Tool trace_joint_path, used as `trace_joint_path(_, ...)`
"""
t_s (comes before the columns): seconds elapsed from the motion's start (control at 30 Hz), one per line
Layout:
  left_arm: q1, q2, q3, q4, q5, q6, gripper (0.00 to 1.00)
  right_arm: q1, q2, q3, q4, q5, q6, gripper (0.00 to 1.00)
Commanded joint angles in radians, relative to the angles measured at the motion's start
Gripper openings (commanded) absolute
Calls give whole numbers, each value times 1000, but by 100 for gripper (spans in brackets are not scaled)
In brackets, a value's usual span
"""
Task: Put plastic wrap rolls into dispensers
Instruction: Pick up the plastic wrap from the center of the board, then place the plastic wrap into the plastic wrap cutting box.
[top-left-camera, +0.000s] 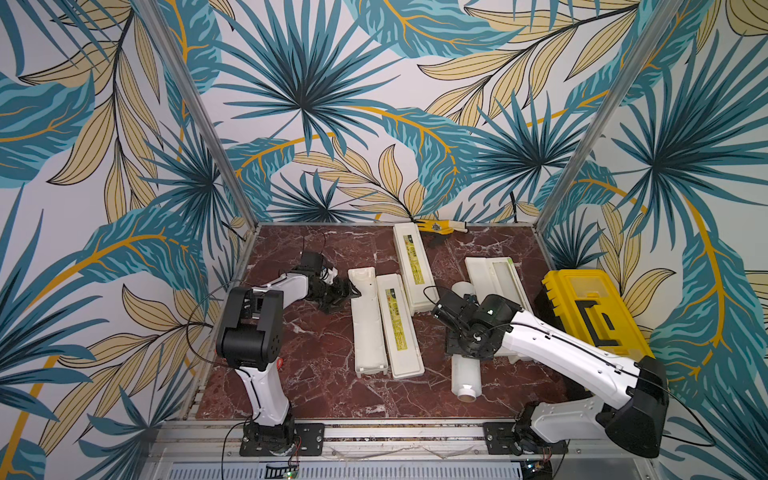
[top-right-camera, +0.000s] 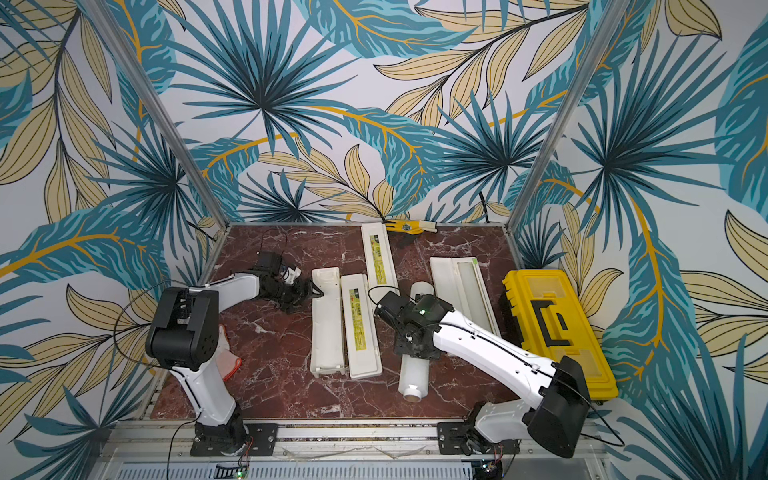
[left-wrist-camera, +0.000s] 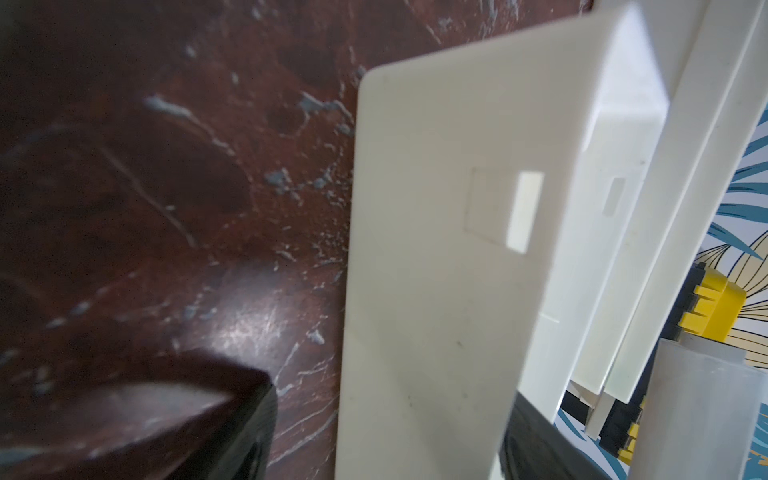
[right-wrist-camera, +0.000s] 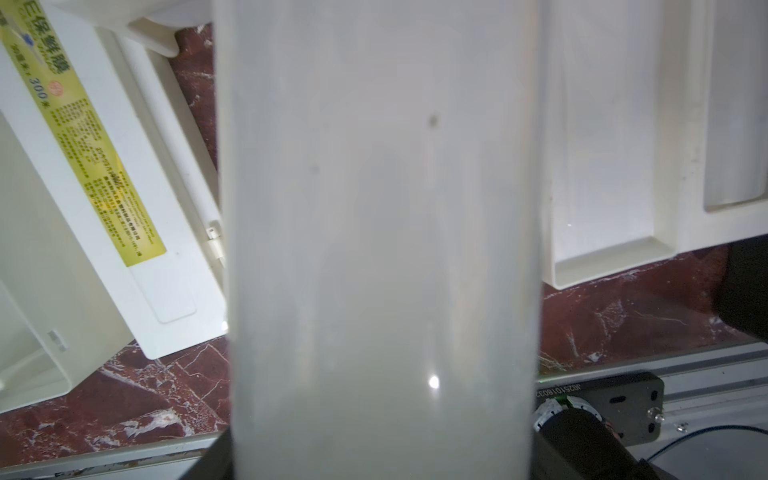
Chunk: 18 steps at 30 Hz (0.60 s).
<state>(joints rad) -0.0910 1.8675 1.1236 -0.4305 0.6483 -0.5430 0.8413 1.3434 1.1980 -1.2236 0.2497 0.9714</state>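
My right gripper needs to put the milky plastic wrap roll down in the open dispenser trough (top-left-camera: 368, 324) beside the folded-out labelled lid.
Three cream dispensers lie on the marble table. The left dispenser (top-left-camera: 368, 332) is open, its labelled lid (top-left-camera: 399, 328) folded out beside it. My left gripper (top-left-camera: 356, 291) (left-wrist-camera: 395, 415) is open astride the far end of its side wall (left-wrist-camera: 436, 249); one finger stands apart from the wall. A shut dispenser (top-left-camera: 409, 266) lies behind. The right dispenser (top-left-camera: 492, 274) (right-wrist-camera: 602, 166) is open. My right gripper (top-left-camera: 465, 349) (right-wrist-camera: 382, 453) is shut on a milky plastic wrap roll (top-left-camera: 466, 376) (right-wrist-camera: 382, 208), held just left of the right dispenser.
A yellow toolbox (top-left-camera: 590, 311) stands at the right edge behind my right arm. A small yellow tool (top-left-camera: 440, 226) lies against the back wall. A white and orange glove (top-right-camera: 228, 357) lies by the left arm's base. An aluminium rail (top-left-camera: 374, 434) runs along the front.
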Motion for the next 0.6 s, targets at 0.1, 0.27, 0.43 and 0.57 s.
trace_joint_path(0.1, -8, 28, -24, -2, -26, -2, 82, 5, 38, 139, 96, 80, -99, 47)
trace_joint_path(0.27, -15, 2, -41, 5, -30, -8, 82, 5, 181, 312, 174, 19, -208, 48)
trace_joint_path(0.43, 10, -77, -21, -12, -60, -7, 84, 17, 399, 562, 209, -76, -270, 48)
trace_joint_path(0.57, 46, -120, 33, -75, -80, 20, 88, 33, 538, 719, 212, -121, -285, 50)
